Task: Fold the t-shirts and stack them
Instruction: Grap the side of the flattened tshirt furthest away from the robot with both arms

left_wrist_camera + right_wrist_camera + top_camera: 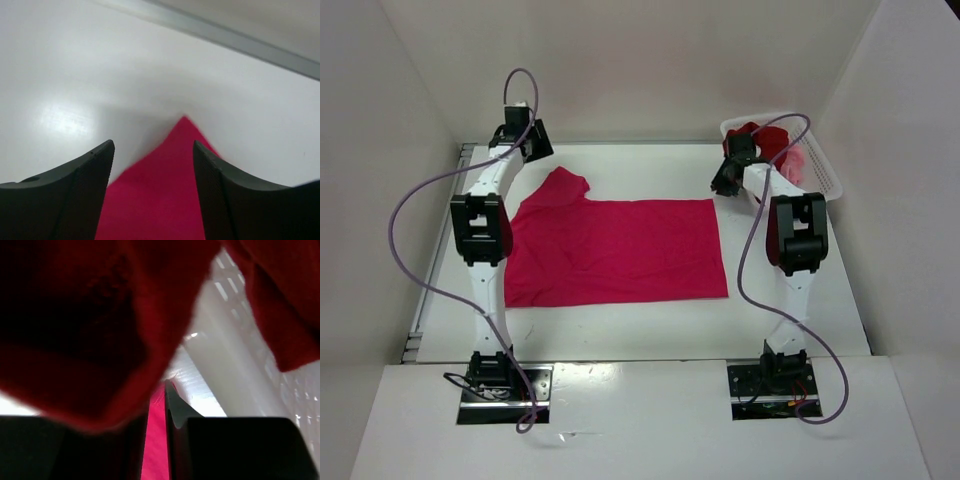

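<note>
Next, I move my left gripper to the sleeve's far pointed corner (559, 170) (184, 121) on the crimson-pink t-shirt and grab it there.
A crimson-pink t-shirt (620, 250) lies spread flat on the table, one sleeve (565, 185) pointing to the far left. My left gripper (534, 146) hovers by that sleeve. Its jaws stand wide open in the left wrist view (152, 146), and the sleeve's tip (167, 185) lies on the table between them, held by neither. My right gripper (724, 184) is at the shirt's far right corner. A thin strip of the crimson cloth (154, 445) shows in its narrow gap (157, 390). A dark red t-shirt (760, 135) and a light pink one (798, 165) sit in the basket.
The white mesh basket (828, 178) stands at the far right corner, right behind my right gripper. The dark red cloth (100, 315) hangs off it over the right wrist view. White walls close in the table on three sides.
</note>
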